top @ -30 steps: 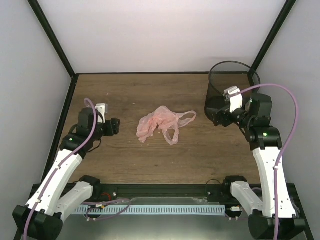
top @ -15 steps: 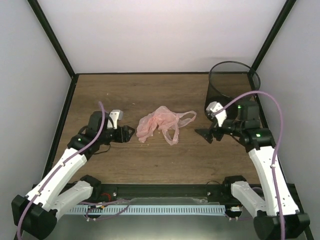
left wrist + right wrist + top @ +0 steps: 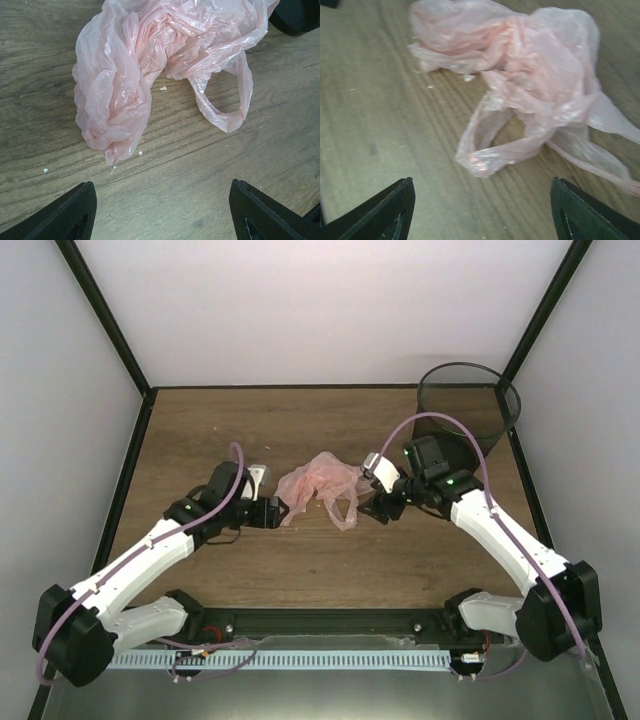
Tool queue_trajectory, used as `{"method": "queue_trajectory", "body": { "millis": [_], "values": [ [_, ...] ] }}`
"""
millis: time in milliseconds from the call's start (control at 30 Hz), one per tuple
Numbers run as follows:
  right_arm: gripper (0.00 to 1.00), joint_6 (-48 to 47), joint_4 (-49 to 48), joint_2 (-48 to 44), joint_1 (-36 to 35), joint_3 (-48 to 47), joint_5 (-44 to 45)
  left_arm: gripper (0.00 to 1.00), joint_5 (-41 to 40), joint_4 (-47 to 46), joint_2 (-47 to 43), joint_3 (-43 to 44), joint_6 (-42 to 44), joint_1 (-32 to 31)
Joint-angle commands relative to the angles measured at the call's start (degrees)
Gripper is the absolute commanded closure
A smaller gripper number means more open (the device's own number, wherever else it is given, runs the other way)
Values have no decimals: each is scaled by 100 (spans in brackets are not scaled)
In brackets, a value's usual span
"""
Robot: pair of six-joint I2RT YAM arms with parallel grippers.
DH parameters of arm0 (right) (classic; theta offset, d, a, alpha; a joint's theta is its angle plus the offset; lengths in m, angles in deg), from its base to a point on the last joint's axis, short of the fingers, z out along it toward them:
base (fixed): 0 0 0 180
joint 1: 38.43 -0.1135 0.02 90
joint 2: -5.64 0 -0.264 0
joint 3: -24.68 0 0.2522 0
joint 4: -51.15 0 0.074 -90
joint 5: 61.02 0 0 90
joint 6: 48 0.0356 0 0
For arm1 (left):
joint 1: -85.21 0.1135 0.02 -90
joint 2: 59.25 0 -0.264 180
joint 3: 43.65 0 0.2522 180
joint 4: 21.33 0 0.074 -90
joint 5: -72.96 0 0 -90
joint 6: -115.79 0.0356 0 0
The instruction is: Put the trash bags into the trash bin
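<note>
The trash bag has a loop handle [image 3: 346, 526] [image 3: 481, 167]. My right gripper goes to the near end of it next and closes there.
The trash bag [image 3: 320, 485], crumpled, thin and pale pink, lies on the wooden table near its middle, one loop handle [image 3: 347, 512] toward the near side. In the left wrist view the bag [image 3: 150, 60] fills the upper half, just ahead of my open left gripper [image 3: 165, 215]. From above, the left gripper [image 3: 279, 512] sits at the bag's left edge and my right gripper [image 3: 372, 509] at its right edge. The right gripper [image 3: 482, 215] is open, with the bag's loop handle [image 3: 490, 150] just ahead of it. Neither holds anything. The black mesh trash bin [image 3: 465, 410] stands at the back right corner.
Black frame posts [image 3: 100, 320] and pale walls enclose the table [image 3: 320, 570]. Small white crumbs [image 3: 163, 88] lie on the wood beside the bag. The tip of one right finger [image 3: 300, 15] shows at the top right of the left wrist view.
Both arms have swung inward to the bag, the left from the left side of the table, the right from beside the bin. The bag has not moved.
</note>
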Motion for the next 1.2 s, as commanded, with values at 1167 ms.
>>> {"method": "queue_trajectory", "body": {
  "millis": [1167],
  "values": [
    [12,374,-1768,2173,1513,-665,-376,27,-700,-958,1364,-298,-668,-554]
  ]
}}
